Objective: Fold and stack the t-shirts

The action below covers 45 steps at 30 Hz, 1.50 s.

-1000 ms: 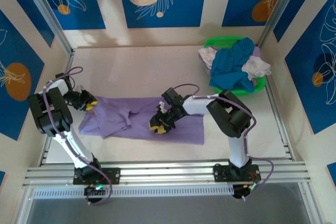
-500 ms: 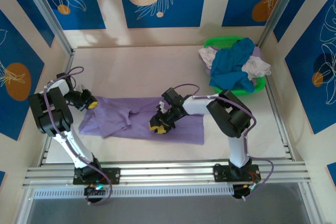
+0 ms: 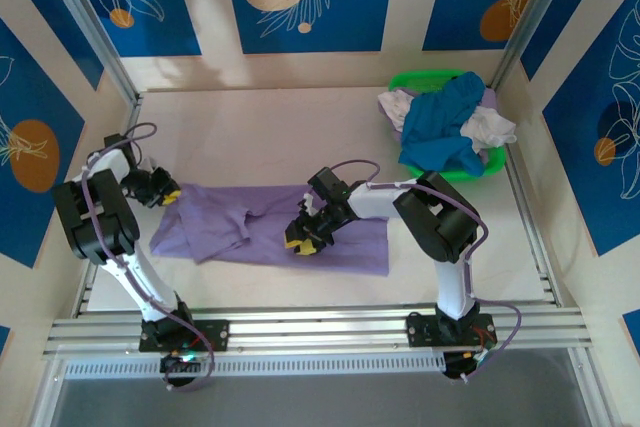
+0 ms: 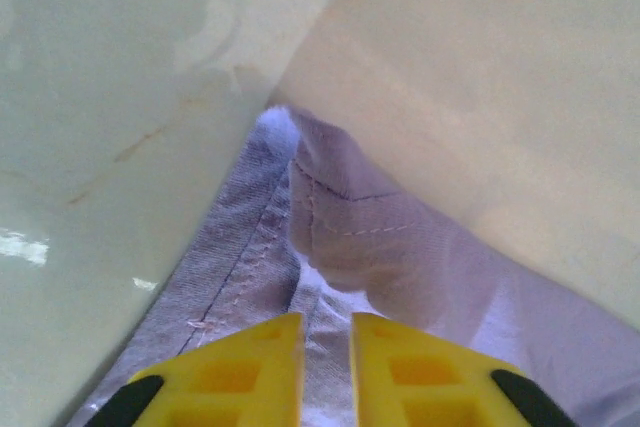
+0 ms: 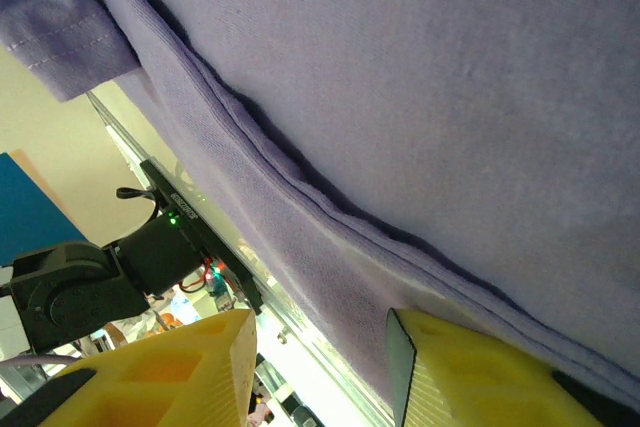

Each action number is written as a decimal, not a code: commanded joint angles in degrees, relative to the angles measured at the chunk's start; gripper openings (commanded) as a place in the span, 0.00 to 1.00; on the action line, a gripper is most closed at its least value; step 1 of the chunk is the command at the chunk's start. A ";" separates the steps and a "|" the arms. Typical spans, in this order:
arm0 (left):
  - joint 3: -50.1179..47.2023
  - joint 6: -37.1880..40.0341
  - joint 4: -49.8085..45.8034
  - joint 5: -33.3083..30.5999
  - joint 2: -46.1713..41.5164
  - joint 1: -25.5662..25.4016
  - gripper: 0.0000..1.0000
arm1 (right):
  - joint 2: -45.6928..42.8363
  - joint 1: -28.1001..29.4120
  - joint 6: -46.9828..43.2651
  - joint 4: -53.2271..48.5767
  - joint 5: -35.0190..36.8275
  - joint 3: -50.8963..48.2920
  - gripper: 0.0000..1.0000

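Note:
The lavender t-shirt's collar has its corner curled over itself, so my left gripper should open, pinch the collar's curled edge (image 4: 335, 275) and straighten it before I fold.
A lavender t-shirt (image 3: 260, 222) lies spread out on the table. My left gripper (image 3: 165, 192) is at its left edge. In the left wrist view its yellow fingers (image 4: 240, 367) stand almost together, holding nothing, above the shirt's stitched hem (image 4: 325, 297), with bunched cloth just ahead. My right gripper (image 3: 300, 237) rests on the middle of the shirt, open. In the right wrist view its fingertips (image 5: 440, 357) stand apart over a folded edge of the shirt (image 5: 330, 237), holding nothing. A teal t-shirt (image 3: 445, 127) and white ones (image 3: 490, 127) are piled in the basket.
The green plastic basket (image 3: 410, 80) stands at the back right corner against the wall. Metal rails (image 3: 320, 332) run along the table's near edge. Bare table (image 3: 270, 137) lies behind the lavender shirt. The side wall is close to my left gripper.
My left gripper has shifted slightly left and back at the shirt's edge, and its fingers have narrowed. The right arm and the shirt have not visibly moved.

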 commanded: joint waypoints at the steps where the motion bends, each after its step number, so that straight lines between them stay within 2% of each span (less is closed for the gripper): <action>1: 2.75 0.42 -0.86 -2.78 -1.29 -0.16 0.24 | 3.25 0.50 -0.24 -2.97 3.95 -1.90 0.41; 8: 5.31 0.68 -1.63 -3.07 1.66 -0.20 0.27 | 3.08 0.33 -0.16 -2.90 4.17 -2.18 0.41; 12: 6.26 0.69 -1.65 -3.11 3.18 -0.20 0.25 | 3.16 0.24 -0.28 -3.07 4.16 -1.99 0.41; 27: 6.02 -1.35 2.13 1.40 6.96 -0.66 0.27 | 3.73 0.15 -0.13 -3.17 4.02 -1.71 0.41; 30: 6.55 -1.60 2.43 1.76 7.69 -0.82 0.19 | 3.60 0.15 -0.09 -3.17 4.16 -1.79 0.41; 34: 7.10 -1.98 2.67 1.27 6.77 -0.90 0.02 | 3.60 0.06 0.01 -3.08 4.29 -1.98 0.41; 39: 9.92 -2.21 0.09 -0.17 5.51 -0.90 0.00 | 4.21 0.04 -0.15 -3.64 4.49 -1.93 0.41; 45: 16.42 -3.06 -5.52 -0.38 8.08 -0.90 0.01 | 4.39 -0.11 0.24 -3.87 5.16 -2.83 0.41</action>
